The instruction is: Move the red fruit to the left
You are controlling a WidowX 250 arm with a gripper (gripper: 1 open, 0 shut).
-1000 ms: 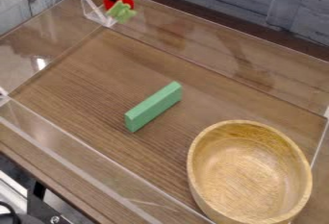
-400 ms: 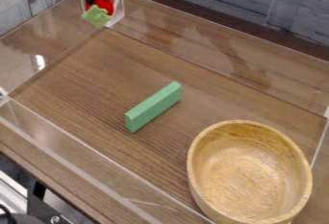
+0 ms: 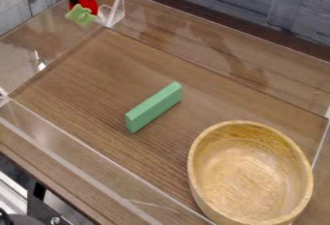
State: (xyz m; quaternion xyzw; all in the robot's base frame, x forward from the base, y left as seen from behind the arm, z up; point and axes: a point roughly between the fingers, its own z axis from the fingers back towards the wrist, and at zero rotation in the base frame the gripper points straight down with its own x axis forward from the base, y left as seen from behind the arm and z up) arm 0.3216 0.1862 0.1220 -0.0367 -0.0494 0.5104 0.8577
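Observation:
I need to set the red fruit on the bare wood (image 3: 81,50) just short of the clear plastic corner.
The red fruit (image 3: 85,4), a small strawberry with its green cap hanging at the lower end, is at the far left corner of the table, held above the surface. My gripper (image 3: 81,6) comes down from the top edge of the picture and is shut on it. Most of the arm is cut off by the frame, and the dark fingers hide part of the fruit.
A flat green block (image 3: 153,106) lies in the middle of the wooden table. A large wooden bowl (image 3: 206,144) stands at the near right. Clear plastic walls (image 3: 114,9) ring the table, with a corner right beside the gripper.
The gripper has carried the red fruit leftwards along the far edge, past the clear wall corner. The block and bowl have not moved.

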